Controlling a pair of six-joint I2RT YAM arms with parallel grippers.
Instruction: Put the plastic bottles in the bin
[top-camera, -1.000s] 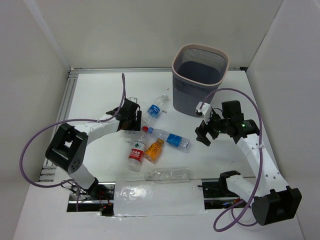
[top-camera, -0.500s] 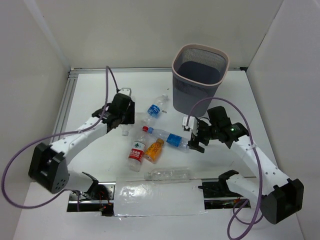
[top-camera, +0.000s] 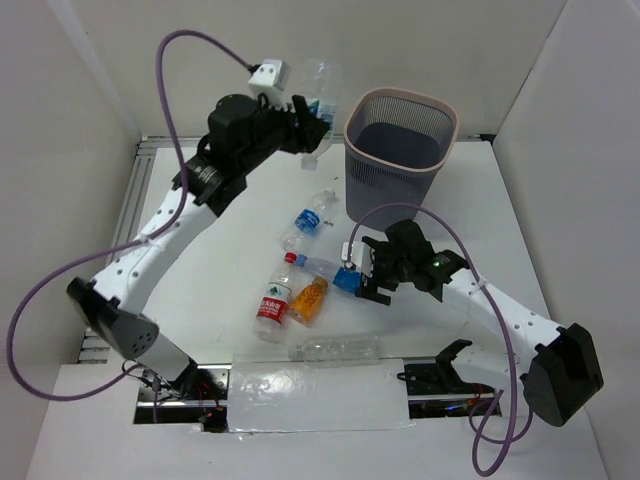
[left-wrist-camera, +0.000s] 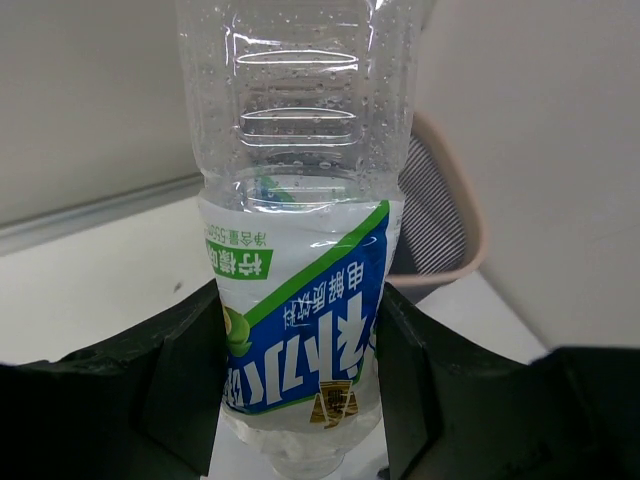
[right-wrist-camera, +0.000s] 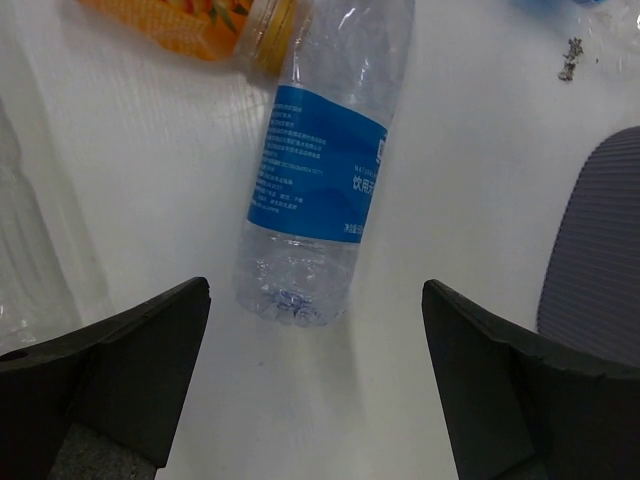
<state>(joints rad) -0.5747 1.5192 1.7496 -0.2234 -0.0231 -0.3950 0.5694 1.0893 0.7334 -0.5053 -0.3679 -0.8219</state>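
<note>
The blue-label bottle's side touches the orange bottle. I need to close my right gripper on the label's edge (top-camera: 356, 285) (right-wrist-camera: 305, 237) nearest the base of that blue-label bottle.
My left gripper (top-camera: 312, 122) is shut on a clear bottle with a green and blue label (top-camera: 321, 84), held high in the air just left of the bin (top-camera: 385, 190). In the left wrist view the bottle (left-wrist-camera: 300, 300) fills the space between my fingers (left-wrist-camera: 185, 385), with the bin's pinkish rim (left-wrist-camera: 458, 268) behind it. My right gripper (top-camera: 358, 272) is open, low over the base end of a blue-label bottle (top-camera: 338, 276) lying on the table. In the right wrist view that bottle (right-wrist-camera: 315, 190) lies just ahead of my open gripper (right-wrist-camera: 315, 370).
On the table lie another blue-label bottle (top-camera: 310, 218), a red-label bottle (top-camera: 272, 304), an orange bottle (top-camera: 310, 298) and a label-free clear bottle (top-camera: 335, 349). The orange bottle's cap (right-wrist-camera: 190, 20) touches the blue-label one's side. The bin wall (right-wrist-camera: 600, 240) is close on the right.
My left arm has lifted the green-label bottle off the table and carried it up and right, beside the bin. My right gripper has moved left to the blue-label bottle.
</note>
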